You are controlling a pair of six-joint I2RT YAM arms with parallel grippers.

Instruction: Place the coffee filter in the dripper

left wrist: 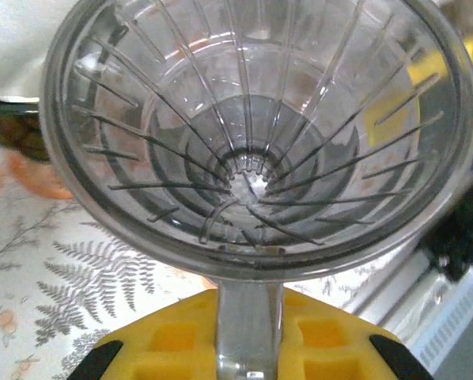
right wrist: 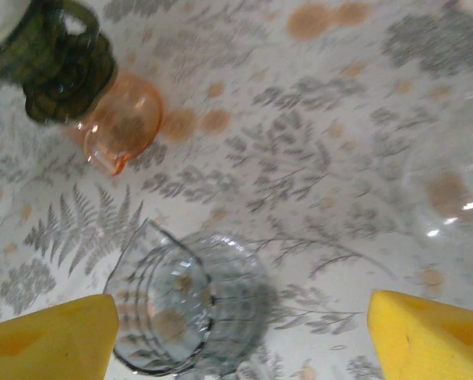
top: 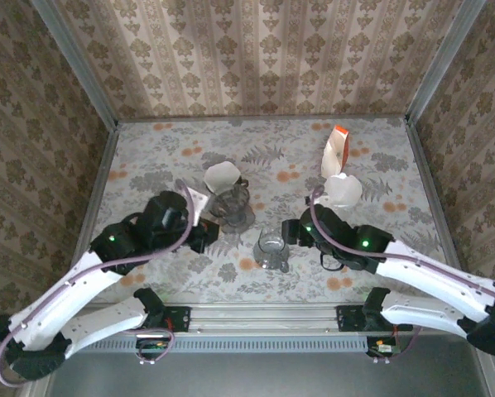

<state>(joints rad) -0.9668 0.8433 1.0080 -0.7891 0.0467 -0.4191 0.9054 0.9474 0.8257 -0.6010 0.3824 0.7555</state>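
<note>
My left gripper is going to release the clear ribbed glass dripper on the opening of the small glass jug (top: 274, 233).
The clear ribbed glass dripper (top: 271, 248) is held in the air left of the table's middle. My left gripper (top: 223, 240) is shut on its handle (left wrist: 248, 332), which sits between the yellow fingers below the wide cone (left wrist: 252, 134). From above, a small clear jug (right wrist: 181, 309) lies low in the right wrist view, between the spread yellow fingers of my open right gripper (right wrist: 243, 305), which touches nothing. That gripper (top: 290, 231) hovers just right of the jug. One white paper coffee filter (top: 344, 190) lies beside the right arm. Another white filter (top: 221, 175) rests on top of a dark green vessel (top: 231, 205).
A filter pack with an orange end (top: 336, 149) lies at the back right. The dark green vessel (right wrist: 54, 63) has an orange glass piece (right wrist: 122, 131) against it. The metal front rail (top: 264, 314) runs in front of the dripper. Patterned walls enclose the table.
</note>
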